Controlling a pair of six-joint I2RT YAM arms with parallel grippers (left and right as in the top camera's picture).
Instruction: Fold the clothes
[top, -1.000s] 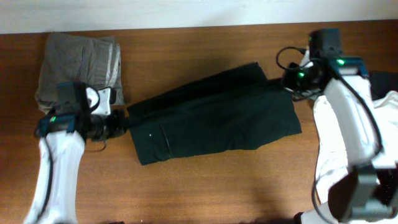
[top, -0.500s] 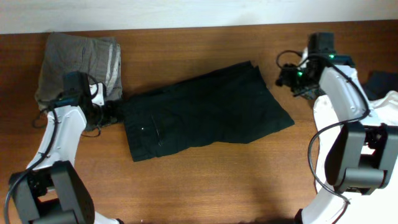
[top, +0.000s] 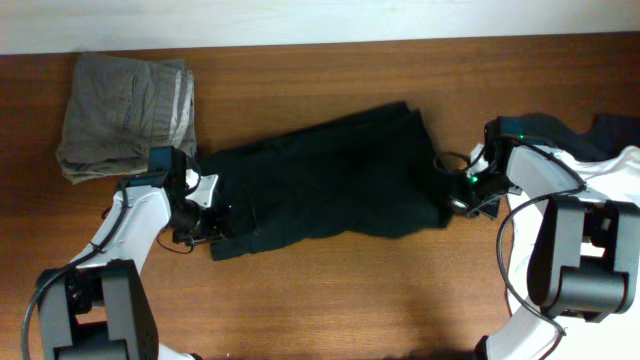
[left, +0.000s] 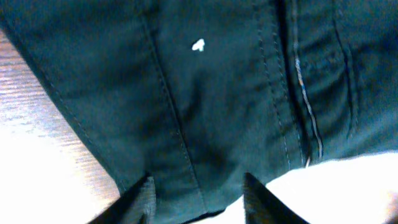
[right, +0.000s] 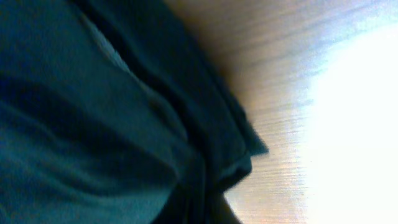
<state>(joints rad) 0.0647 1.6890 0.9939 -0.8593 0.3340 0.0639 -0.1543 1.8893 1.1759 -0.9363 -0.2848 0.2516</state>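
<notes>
The black shorts' far edge slants, so next my left gripper grabs their far corner (top: 214, 160) and straightens that edge with my right gripper before folding.
The black shorts (top: 325, 180) lie crumpled across the middle of the table, slanting up to the right. My left gripper (top: 205, 215) is at their lower left corner. In the left wrist view its fingers (left: 199, 199) are apart and straddle the black fabric (left: 217, 93), which has a small white fleck. My right gripper (top: 455, 195) is at the shorts' right end. In the right wrist view, blurred dark fabric (right: 93, 124) bunches to a point at the jaws (right: 208, 208), which look shut on it.
A folded grey-khaki garment (top: 125, 115) with a pale stripe lies at the back left. White cloth (top: 620, 175) and a dark piece (top: 610, 128) lie at the right edge. Bare wood (top: 330, 300) runs along the front.
The right gripper came down from the back right onto the shorts' right end. The left gripper moved right and forward along the left end. The shorts bunched inward and got shorter.
</notes>
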